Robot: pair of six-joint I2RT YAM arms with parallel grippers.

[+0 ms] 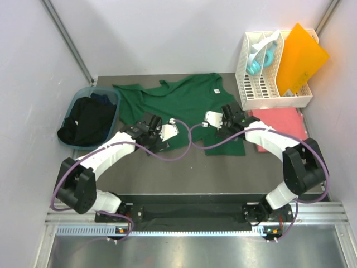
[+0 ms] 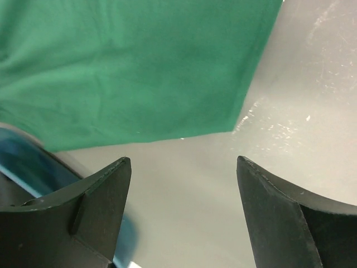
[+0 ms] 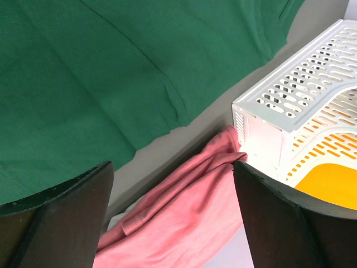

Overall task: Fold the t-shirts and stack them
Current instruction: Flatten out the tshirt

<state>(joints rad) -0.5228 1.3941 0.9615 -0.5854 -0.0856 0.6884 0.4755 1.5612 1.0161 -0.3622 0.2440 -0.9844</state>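
Note:
My right gripper has a next place to go, the dark green t-shirt's near corner [image 1: 241, 152] beside the coral pink t-shirt. It should close there.
A dark green t-shirt [image 1: 184, 103] lies spread flat on the table at the back middle; it also shows in the left wrist view [image 2: 134, 67] and the right wrist view [image 3: 100, 72]. A coral pink t-shirt [image 1: 281, 124] lies folded at the right, below the white rack, and shows in the right wrist view [image 3: 184, 218]. Dark t-shirts [image 1: 86, 120] fill a bin at the left. My left gripper [image 1: 149, 124] is open and empty over the green shirt's left edge. My right gripper [image 1: 234, 114] is open and empty at the shirt's right edge.
A blue-grey bin [image 1: 106, 96] stands at the back left. A white slotted rack [image 1: 268, 89] with an orange plastic sheet [image 1: 298, 56] and a teal object [image 1: 257, 61] stands at the back right. Bare table lies in front of the shirt.

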